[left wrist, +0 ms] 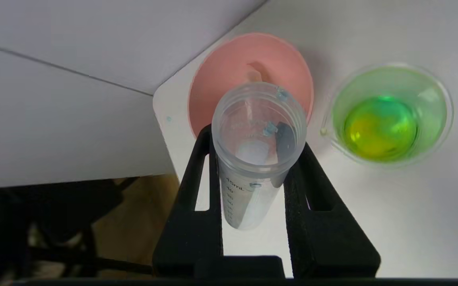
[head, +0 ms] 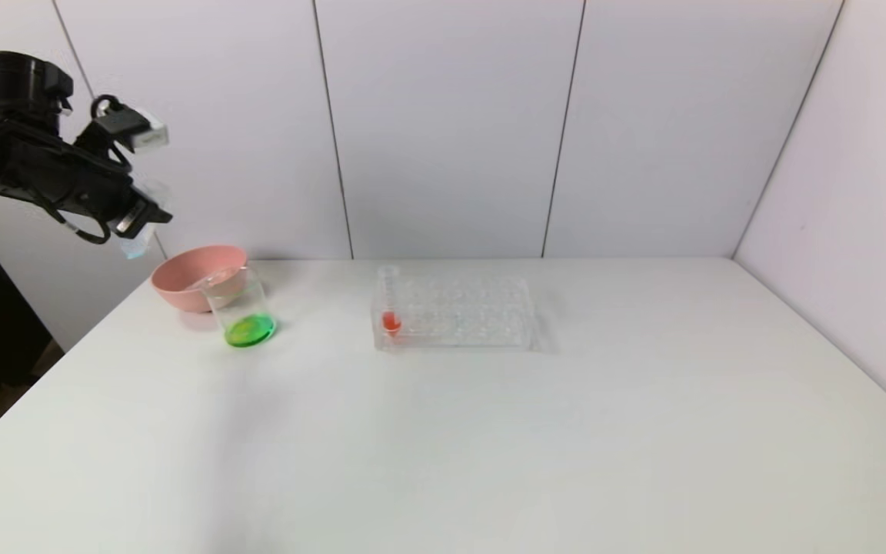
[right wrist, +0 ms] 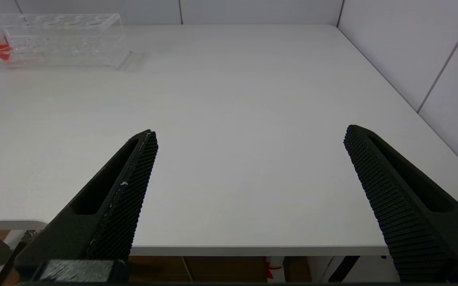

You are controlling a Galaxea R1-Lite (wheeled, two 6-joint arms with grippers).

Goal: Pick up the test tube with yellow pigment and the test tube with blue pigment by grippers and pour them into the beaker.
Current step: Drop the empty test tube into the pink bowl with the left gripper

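Next, my left gripper releases the clear graduated tube inside the pink bowl, leaning (head: 223, 268) (left wrist: 291, 78) against the bowl's rim beside the pale tube. The tube is now raised above the bowl, opening up.
My left gripper (head: 134, 221) is raised at the table's far left, above and to the left of the pink bowl (head: 188, 290). It is shut on a clear graduated tube (left wrist: 249, 190) that holds only a few blue droplets; the tube's open mouth points up. The beaker (head: 244, 308) stands just right of the bowl with green liquid in its base, also seen in the left wrist view (left wrist: 388, 115). No tube with yellow liquid shows. My right gripper (right wrist: 251, 133) is open and empty over the table's front edge.
A clear rectangular rack (head: 466, 312) stands mid-table with one tube of red-orange liquid (head: 390, 304) at its left end; both show in the right wrist view (right wrist: 58, 39). A pale tube-like shape (left wrist: 257, 73) lies in the bowl. Walls close the back and right.
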